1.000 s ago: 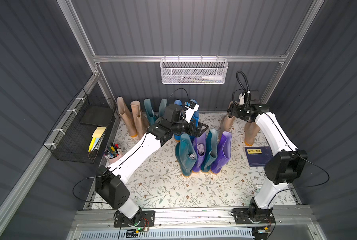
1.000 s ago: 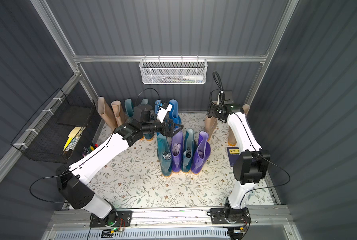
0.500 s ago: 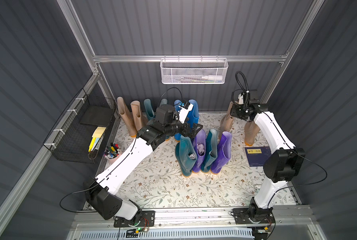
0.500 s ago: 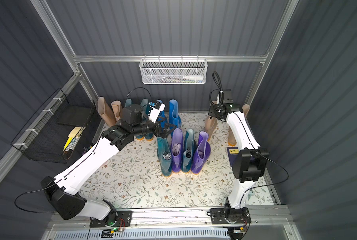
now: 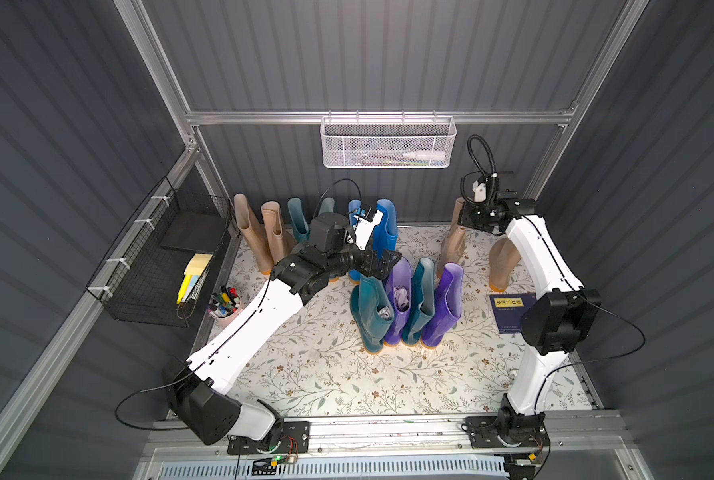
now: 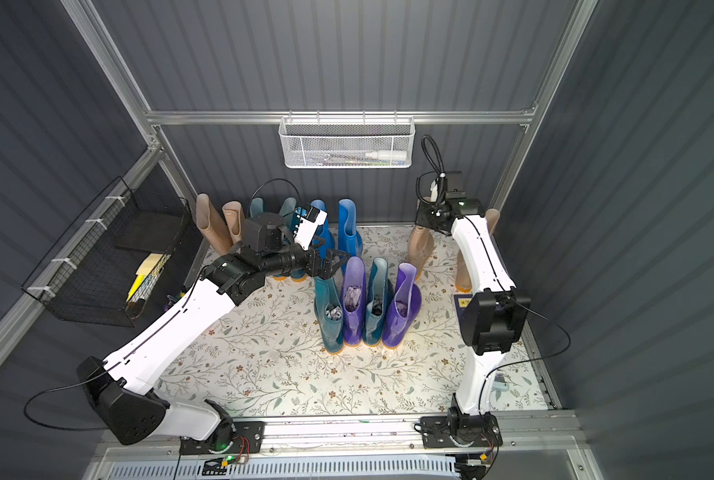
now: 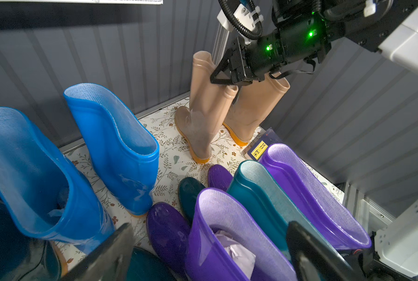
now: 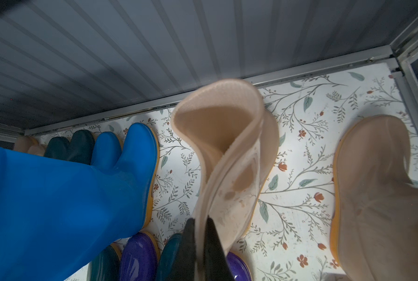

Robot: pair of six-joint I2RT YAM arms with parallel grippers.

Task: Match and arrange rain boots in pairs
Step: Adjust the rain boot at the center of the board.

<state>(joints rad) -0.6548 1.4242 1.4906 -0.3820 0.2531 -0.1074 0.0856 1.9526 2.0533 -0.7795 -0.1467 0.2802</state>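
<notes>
The beige rain boot will go down on the floral mat (image 5: 409, 256) (image 8: 172, 199) next to the blue pair, and my right gripper should set it there.
My right gripper (image 8: 201, 233) is shut on the top rim of a beige rain boot (image 8: 227, 146), which leans at the back right (image 5: 453, 241). A second beige boot (image 5: 502, 259) stands beside it. My left gripper (image 7: 209, 226) is open and hangs above a purple boot (image 7: 217, 233) in the middle cluster of two teal and two purple boots (image 5: 401, 303). Nothing is between its fingers. Along the back wall stand a blue pair (image 5: 386, 226), a teal pair (image 5: 299, 220) and a beige pair (image 5: 260, 232).
A black wire basket (image 5: 172, 266) hangs on the left wall, with a cup of markers (image 5: 224, 301) below it. A white mesh basket (image 5: 388, 143) hangs on the back wall. A dark blue book (image 5: 511, 311) lies on the floral mat by the right arm.
My right gripper has shut on the beige boot's rim. The left arm's elbow has swung out to the left and its open gripper stays over the middle boots.
</notes>
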